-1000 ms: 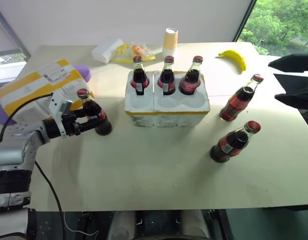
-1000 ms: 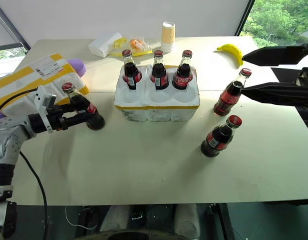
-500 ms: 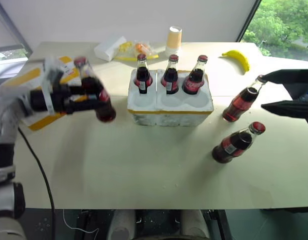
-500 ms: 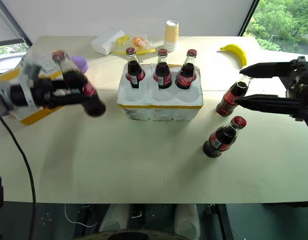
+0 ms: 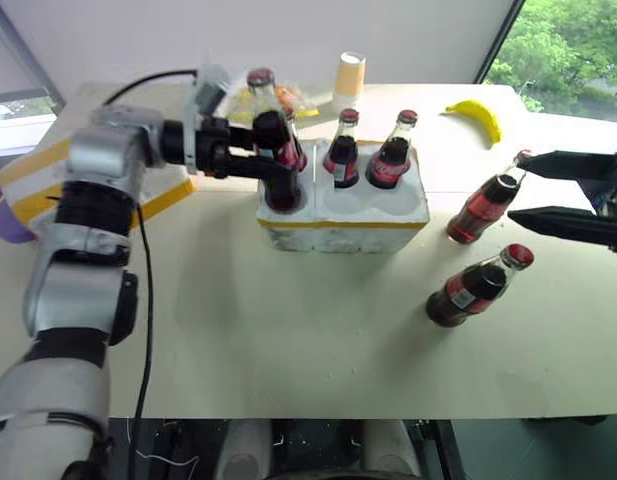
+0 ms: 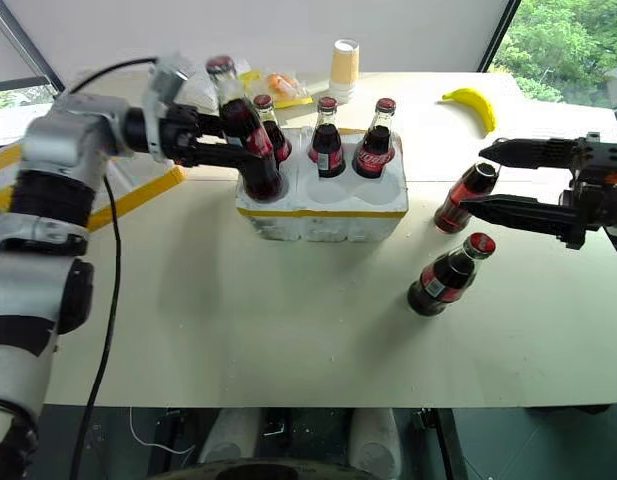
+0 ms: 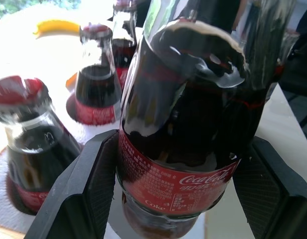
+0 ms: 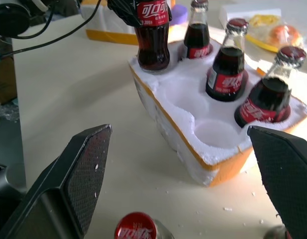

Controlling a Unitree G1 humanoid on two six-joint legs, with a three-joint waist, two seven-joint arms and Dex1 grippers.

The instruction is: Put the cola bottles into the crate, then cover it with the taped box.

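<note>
Next, I move my right gripper to the closer cola bottle on the table and close it around its red label (image 5: 471, 290), because the crate has empty wells.
My left gripper (image 5: 272, 166) is shut on a cola bottle (image 5: 269, 140) and holds it nearly upright over the crate (image 5: 338, 218), its base at the mouth of the near-left well. In the left wrist view both pads (image 7: 93, 184) press on that bottle (image 7: 183, 129). Three cola bottles (image 5: 343, 152) stand in the crate's back row. Two more stand upright on the table at the right (image 5: 483, 205) (image 5: 473, 290). My right gripper (image 6: 476, 176) is open, still above them. The taped box (image 5: 26, 183) lies at the far left, behind my left arm.
Two near wells of the crate (image 8: 193, 102) (image 8: 218, 132) are empty. At the back of the table are a banana (image 5: 475, 115), a paper cup (image 5: 350, 78) and a snack packet (image 6: 278, 85). A purple object (image 5: 3, 222) lies under the taped box.
My left arm has lifted its bottle off the table and carried it right and up to the crate's near-left well. The right gripper has come down but is still above the loose bottles.
</note>
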